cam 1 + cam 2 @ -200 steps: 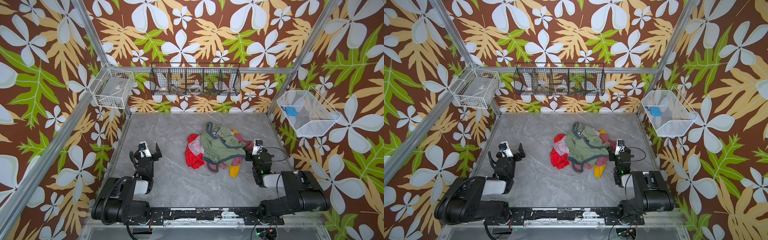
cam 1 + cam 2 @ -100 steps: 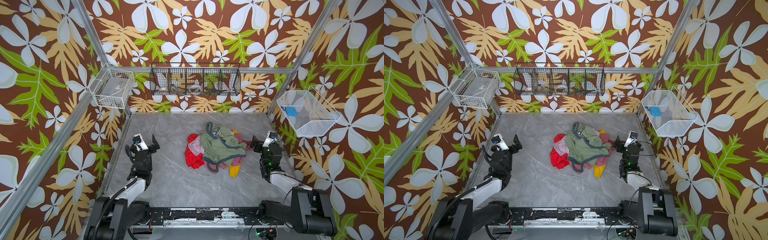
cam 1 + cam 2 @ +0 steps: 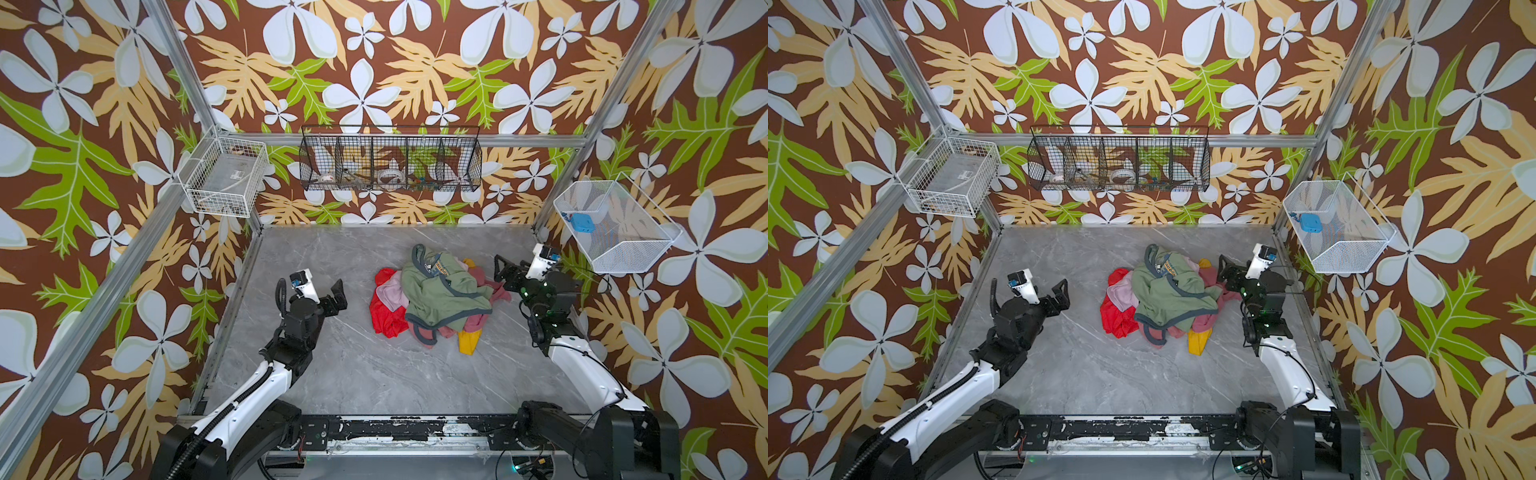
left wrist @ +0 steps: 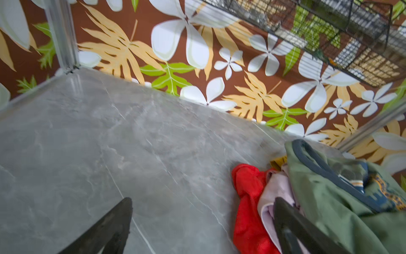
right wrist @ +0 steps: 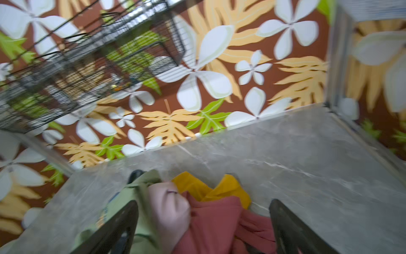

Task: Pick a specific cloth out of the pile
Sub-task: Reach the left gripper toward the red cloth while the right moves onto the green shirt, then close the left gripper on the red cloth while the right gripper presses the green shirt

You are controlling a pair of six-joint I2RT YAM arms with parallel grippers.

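The front end of the red cloth (image 3: pixel 390 330), clear of the pale pink piece, should be my left gripper's next stop, and I should close that gripper there.
The pile (image 3: pixel 440 291) (image 3: pixel 1173 293) lies mid-table, topped by a sage-green top with grey-blue trim. The cloth (image 3: pixel 384 309) (image 3: pixel 1115 316) (image 4: pixel 248 211), bright red, spills from the pile's left side, partly under a pale pink piece (image 3: pixel 390 293). My left gripper (image 3: pixel 332 297) (image 3: pixel 1059 297) (image 4: pixel 203 200) hovers open just left of the pile, holding nothing. In the left wrist view one finger stands in front of the pink piece. My right gripper (image 3: pixel 503 270) (image 3: pixel 1225 270) (image 5: pixel 203 202) is open at the pile's right edge. Dusty-rose fabric (image 5: pixel 219 220) shows between its fingers, not gripped.
A black wire basket (image 3: pixel 390 160) hangs on the back wall. A white wire basket (image 3: pixel 226 178) hangs at the left and a white mesh basket (image 3: pixel 615 224) with a blue thing at the right. A yellow piece (image 3: pixel 467 340) pokes from the pile's front.
Both arms have unfolded and risen. The left gripper has moved right, nearer the pile. The right gripper has mostly risen, staying at the pile's right edge. The pile has not moved.
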